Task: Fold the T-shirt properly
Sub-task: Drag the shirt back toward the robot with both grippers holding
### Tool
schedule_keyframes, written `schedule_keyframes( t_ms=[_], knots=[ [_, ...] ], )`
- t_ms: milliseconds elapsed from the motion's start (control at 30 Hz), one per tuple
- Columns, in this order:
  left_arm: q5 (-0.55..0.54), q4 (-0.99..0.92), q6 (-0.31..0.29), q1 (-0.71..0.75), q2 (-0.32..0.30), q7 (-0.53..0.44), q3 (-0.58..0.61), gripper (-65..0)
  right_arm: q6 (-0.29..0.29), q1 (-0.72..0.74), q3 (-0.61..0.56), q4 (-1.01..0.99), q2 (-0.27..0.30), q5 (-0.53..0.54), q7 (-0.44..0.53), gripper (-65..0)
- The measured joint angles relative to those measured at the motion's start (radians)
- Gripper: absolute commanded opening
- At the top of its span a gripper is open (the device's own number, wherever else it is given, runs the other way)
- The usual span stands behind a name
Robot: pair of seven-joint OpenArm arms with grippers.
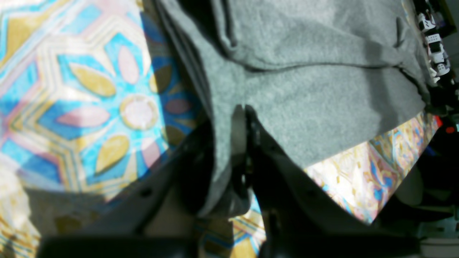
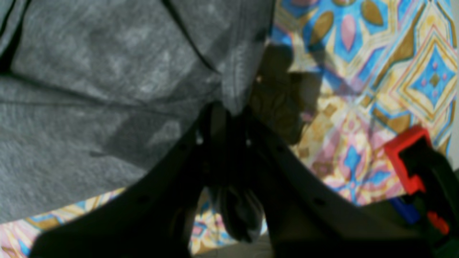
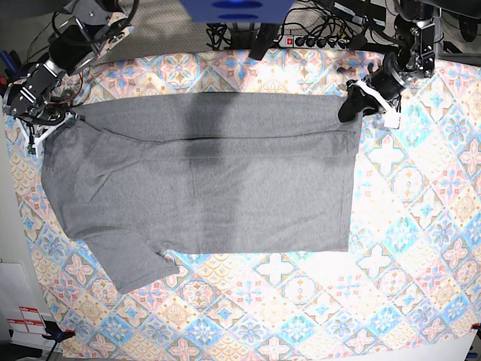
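Observation:
My left gripper should lay the near corner of the T-shirt down on the patterned tablecloth (image 3: 368, 74), just a little closer to my base than where its near edge is now.
The heather-grey T-shirt (image 3: 225, 195) lies spread across the patterned tablecloth (image 3: 406, 248), with one sleeve sticking out at the far right. A fold line runs along its near part. My left gripper (image 3: 359, 105) is at the shirt's near left corner. In the left wrist view it (image 1: 245, 109) is shut on a pinch of the grey fabric (image 1: 322, 89). My right gripper (image 3: 46, 124) is at the shirt's near right corner. In the right wrist view it (image 2: 229, 109) is shut on a bunched edge of the shirt (image 2: 89, 89).
A power strip (image 3: 316, 39) and cables lie by the table's near edge, beside a blue object (image 3: 237, 9). A red clamp (image 2: 408, 150) grips the table edge near my right gripper. Bare tablecloth lies to the left of and beyond the shirt.

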Motion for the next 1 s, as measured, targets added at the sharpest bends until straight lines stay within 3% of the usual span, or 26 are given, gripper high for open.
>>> schedule_keyframes(
  t_ms=[300, 667, 1000],
  knots=[
    [-0.013, 0.007, 0.0, 0.067, -0.021, -0.058, 0.0, -65.0, 0.002, -0.114, 0.0, 0.171, -0.089, -0.01, -0.038, -63.6],
    [-0.015, 0.007, 0.0, 0.153, -0.024, -0.15, -0.001, -65.0, 0.002, -0.119, 0.0, 0.171, -0.087, -0.01, -0.042, -63.6],
    [-0.019, 0.008, 0.0, 0.161, -0.026, -0.151, -0.003, -65.0, 0.002, -0.119, 0.0, 0.171, -0.087, -0.011, -0.042, -63.4]
  ],
)
